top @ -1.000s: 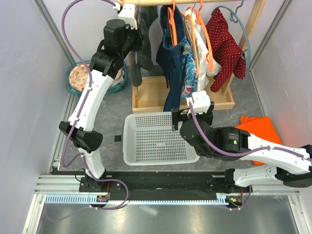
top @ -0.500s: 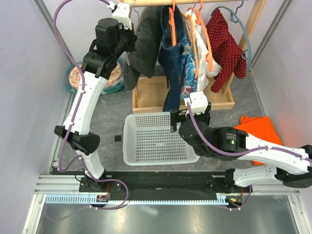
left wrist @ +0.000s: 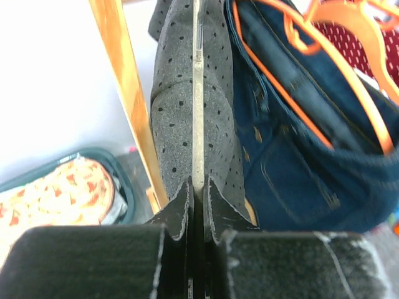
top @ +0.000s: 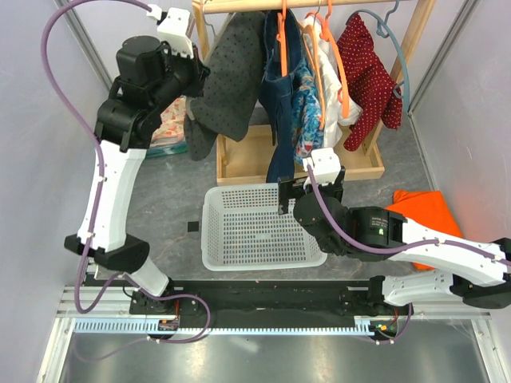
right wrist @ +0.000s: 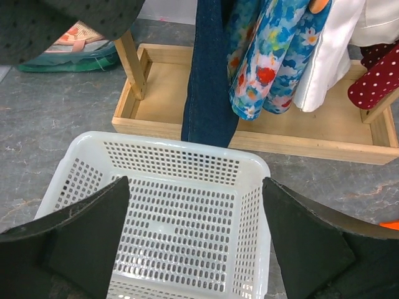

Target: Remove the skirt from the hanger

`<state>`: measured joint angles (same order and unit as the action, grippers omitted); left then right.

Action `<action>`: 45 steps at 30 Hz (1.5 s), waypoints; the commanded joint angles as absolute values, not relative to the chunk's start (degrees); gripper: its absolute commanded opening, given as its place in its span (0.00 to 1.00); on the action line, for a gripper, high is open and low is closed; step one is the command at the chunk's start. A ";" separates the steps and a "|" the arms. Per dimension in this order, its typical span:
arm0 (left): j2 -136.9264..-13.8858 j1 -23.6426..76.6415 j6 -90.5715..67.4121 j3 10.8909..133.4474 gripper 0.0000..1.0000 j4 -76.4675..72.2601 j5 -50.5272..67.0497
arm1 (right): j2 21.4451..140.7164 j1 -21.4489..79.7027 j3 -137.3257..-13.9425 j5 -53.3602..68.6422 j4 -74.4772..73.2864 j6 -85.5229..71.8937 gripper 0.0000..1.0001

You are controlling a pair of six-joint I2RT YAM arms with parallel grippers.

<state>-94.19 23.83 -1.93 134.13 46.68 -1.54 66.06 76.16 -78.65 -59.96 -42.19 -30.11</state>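
Observation:
The grey dotted skirt has a lower hem (top: 233, 134) (right wrist: 115, 31). My right gripper will close on it partway along, between my left gripper and the denim garment.
The grey dotted skirt (top: 227, 76) hangs on a thin pale hanger bar (left wrist: 197, 93), swung out in front of the wooden rail's left end (top: 239, 5). My left gripper (top: 194, 73) is shut on that hanger bar, with the skirt draped on both sides in the left wrist view (left wrist: 177, 118). There its jaws (left wrist: 197, 187) pinch the bar. My right gripper (top: 311, 191) is open and empty, above the white basket (top: 239, 239). In the right wrist view (right wrist: 194, 184) the basket rim (right wrist: 187, 146) lies between its fingers, and the skirt's hem (right wrist: 56, 18) shows at top left.
A denim garment (top: 279, 88) on an orange hanger, a floral garment, a white one and a red dotted one (top: 371, 72) hang on the rail. The rack's wooden base tray (top: 247, 155) lies behind the basket. A green bowl of cloths (top: 164, 132) stands left; an orange cloth (top: 423, 215) lies right.
My left arm has swung left and away from the rail, carrying the hanger with the grey skirt out from the other garments. The right arm has not moved.

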 commanded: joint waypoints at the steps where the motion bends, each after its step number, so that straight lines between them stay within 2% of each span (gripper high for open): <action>1: -83.60 23.91 -0.09 131.85 0.02 39.28 2.81 | 66.36 75.24 -80.68 -58.28 -39.30 -31.12 0.96; 8: -71.46 23.91 -0.44 120.60 0.02 47.45 5.97 | 68.90 74.27 -81.22 -47.83 -25.51 -24.97 0.98; 11: -67.60 23.82 -1.05 117.79 0.02 49.74 7.47 | 74.34 74.79 -82.43 -43.34 -20.66 -21.28 0.98; 18: -65.30 23.82 -0.17 113.47 0.02 50.98 6.86 | 90.07 83.05 -96.13 -53.43 -18.72 -6.95 0.98; 24: -65.92 23.91 -0.44 113.03 0.02 50.80 6.94 | 88.51 84.20 -93.35 -49.84 -13.54 -2.38 0.98; 32: -66.36 23.82 -2.11 114.08 0.02 51.41 10.46 | 92.98 83.94 -92.19 -54.75 -8.27 4.21 0.98; 42: -65.74 23.82 -2.20 114.96 0.02 52.21 11.69 | 95.62 79.81 -93.08 -50.63 -7.82 1.50 0.98; 45: -65.57 23.82 -2.37 115.49 0.02 52.64 12.48 | 95.98 77.44 -92.99 -50.19 -8.17 0.35 0.94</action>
